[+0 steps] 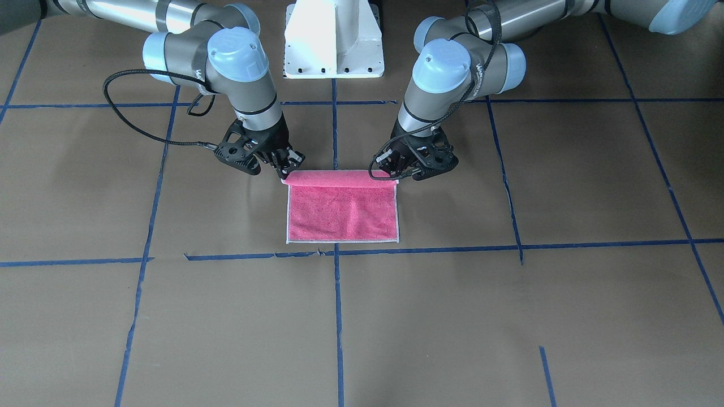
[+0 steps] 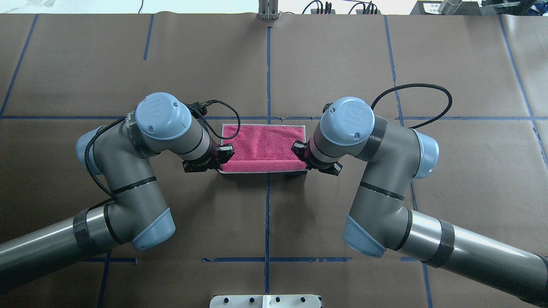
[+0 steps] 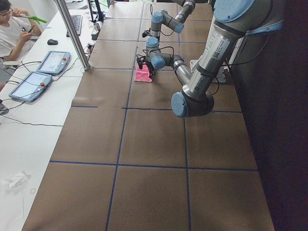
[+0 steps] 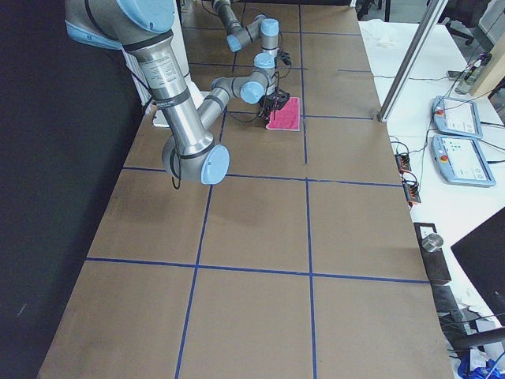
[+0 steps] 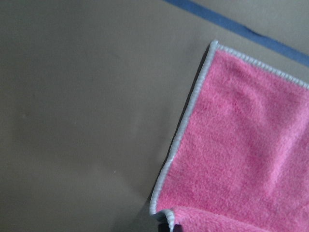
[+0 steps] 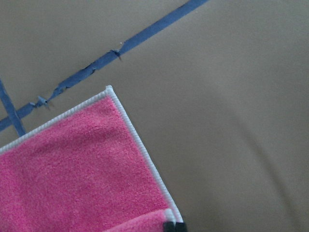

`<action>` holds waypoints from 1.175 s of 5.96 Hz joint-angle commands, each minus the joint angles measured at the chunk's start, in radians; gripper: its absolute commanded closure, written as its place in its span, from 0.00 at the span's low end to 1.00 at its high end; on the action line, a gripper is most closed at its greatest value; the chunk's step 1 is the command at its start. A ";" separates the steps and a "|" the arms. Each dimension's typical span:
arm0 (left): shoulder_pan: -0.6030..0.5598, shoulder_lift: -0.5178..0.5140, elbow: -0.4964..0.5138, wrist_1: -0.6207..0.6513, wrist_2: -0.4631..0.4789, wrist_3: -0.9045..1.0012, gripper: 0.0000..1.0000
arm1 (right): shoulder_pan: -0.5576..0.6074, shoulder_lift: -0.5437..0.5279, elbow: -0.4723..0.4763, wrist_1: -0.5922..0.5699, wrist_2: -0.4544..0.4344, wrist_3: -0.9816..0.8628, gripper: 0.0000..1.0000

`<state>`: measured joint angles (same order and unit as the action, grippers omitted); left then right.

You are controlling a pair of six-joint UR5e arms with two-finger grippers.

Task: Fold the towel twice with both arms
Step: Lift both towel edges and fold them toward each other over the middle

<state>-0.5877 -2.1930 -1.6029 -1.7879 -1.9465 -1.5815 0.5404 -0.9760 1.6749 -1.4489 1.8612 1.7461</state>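
The robot's left gripper will release the towel's lifted corner over the towel's far corner (image 1: 401, 250) (image 5: 217, 34), beside the blue tape line.
The towel (image 1: 342, 209) lies as a pink-red rectangle with a light grey border on the brown table, between the two arms. Its edge nearest the robot is lifted and curls over. My left gripper (image 1: 396, 172) is shut on that edge's corner on my left side, and my right gripper (image 1: 287, 169) is shut on the other corner. From overhead the towel (image 2: 265, 147) sits between the left gripper (image 2: 222, 160) and the right gripper (image 2: 299, 156). The left wrist view shows the towel (image 5: 241, 159) with its pinched corner at the bottom edge. The right wrist view shows the same of the towel (image 6: 82, 169).
The white pedestal base (image 1: 334, 39) stands behind the towel between the arms. Blue tape lines (image 1: 336, 316) cross the brown table cover. An operator (image 3: 12, 29) sits by tablets (image 3: 53, 61) on a white side table, beyond a metal pole (image 3: 72, 33).
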 commanded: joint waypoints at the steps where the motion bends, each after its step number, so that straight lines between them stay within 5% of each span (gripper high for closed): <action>1: -0.052 -0.054 0.140 -0.092 0.001 -0.002 1.00 | 0.035 0.057 -0.076 0.009 0.006 -0.003 0.98; 7: -0.066 -0.090 0.195 -0.125 0.000 -0.029 0.94 | 0.084 0.157 -0.240 0.094 0.006 -0.002 0.96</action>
<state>-0.6547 -2.2768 -1.4083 -1.9128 -1.9466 -1.6018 0.6217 -0.8465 1.4718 -1.3550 1.8668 1.7445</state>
